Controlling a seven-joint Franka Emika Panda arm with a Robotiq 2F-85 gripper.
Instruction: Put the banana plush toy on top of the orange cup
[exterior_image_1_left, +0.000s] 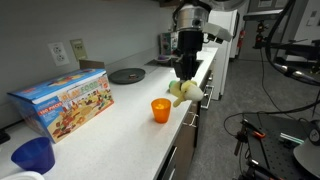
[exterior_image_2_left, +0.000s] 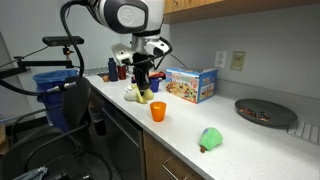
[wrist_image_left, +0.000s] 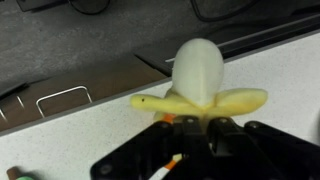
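Observation:
Next, I let go of the banana plush toy with my gripper across the far rim of the orange cup (exterior_image_1_left: 167, 97), over the cup's opening.
The banana plush toy (exterior_image_1_left: 183, 93) (exterior_image_2_left: 139, 95) (wrist_image_left: 198, 82), pale yellow with peel flaps spread sideways, hangs from my gripper (exterior_image_1_left: 184, 76) (exterior_image_2_left: 143, 82) (wrist_image_left: 192, 120), which is shut on it. It is held just above the white counter near the counter's front edge. The orange cup (exterior_image_1_left: 161, 110) (exterior_image_2_left: 158, 111) stands upright on the counter, apart from the toy and a short way to its side. In the wrist view the cup is mostly hidden; the toy fills the middle, above the black fingers.
A colourful toy box (exterior_image_1_left: 62, 103) (exterior_image_2_left: 192, 84) lies on the counter, with a dark blue cup (exterior_image_1_left: 33, 156) near it. A dark round plate (exterior_image_1_left: 127, 75) (exterior_image_2_left: 264, 110) and a green plush (exterior_image_2_left: 211, 138) also rest there. Cabinet drawers with handles (wrist_image_left: 62, 96) run below the counter edge.

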